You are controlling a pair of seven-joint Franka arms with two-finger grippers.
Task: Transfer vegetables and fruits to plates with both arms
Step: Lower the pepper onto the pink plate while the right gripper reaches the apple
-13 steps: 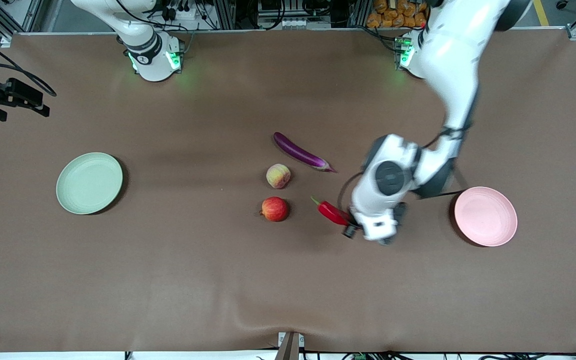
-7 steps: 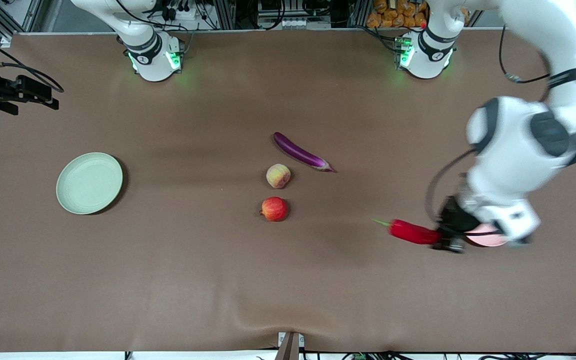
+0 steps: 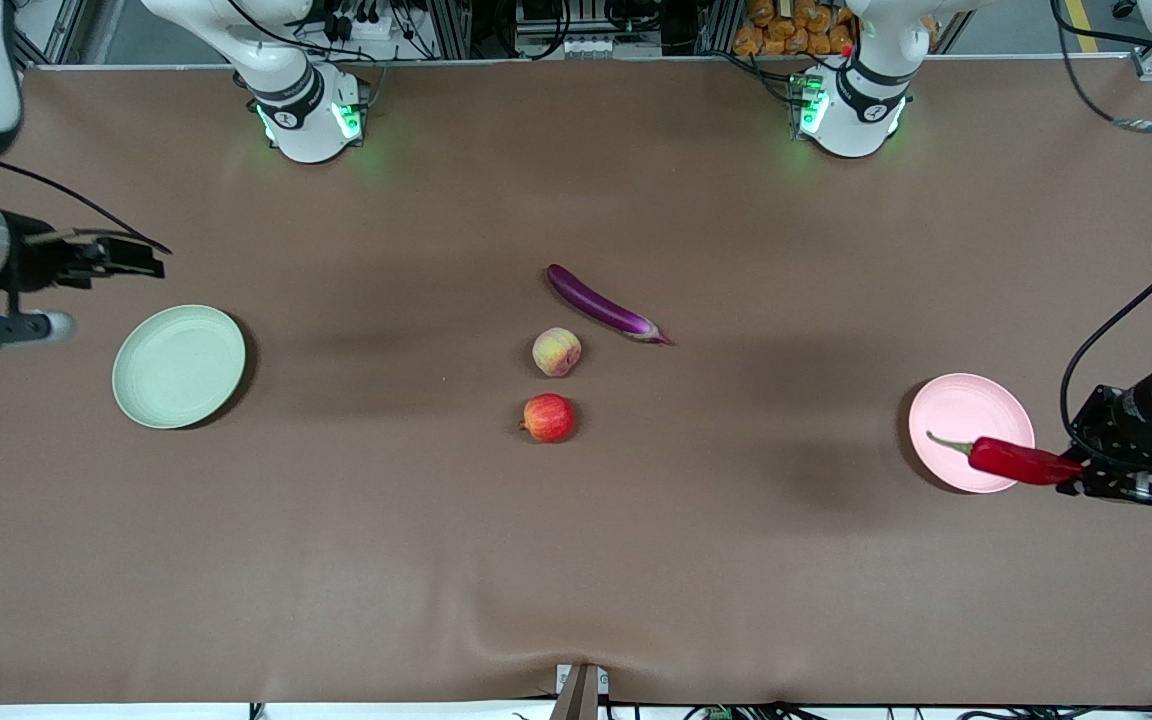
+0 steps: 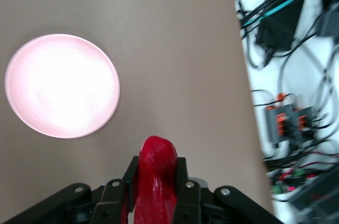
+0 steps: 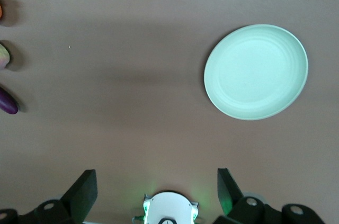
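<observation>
The robot's left gripper needs to put the red chili pepper down on the pink plate [image 3: 996,448] [image 4: 74,105], with the body of the pepper inside the plate's rim.
My left gripper [image 3: 1071,472] is shut on the red chili pepper [image 3: 1011,460] and holds it over the pink plate [image 3: 956,415], with the green stem over the plate's middle. The left wrist view shows the chili [image 4: 156,155] between the fingers and the pink plate [image 4: 61,86] below. My right gripper [image 3: 136,258] is open and empty in the air, over the table beside the green plate [image 3: 179,366]. That plate is empty in the right wrist view [image 5: 256,71]. The purple eggplant [image 3: 601,305], the peach [image 3: 556,352] and the red fruit [image 3: 549,418] lie mid-table.
The table's edge at the left arm's end, with cables and boxes [image 4: 288,75] past it, is close to the pink plate. The right arm's base [image 5: 168,209] shows between the right gripper's fingers. The eggplant's tip [image 5: 7,102] and the peach [image 5: 3,55] show at that view's edge.
My left arm has carried the chili from beside the fruits to over the pink plate. My right gripper has shifted toward the green plate.
</observation>
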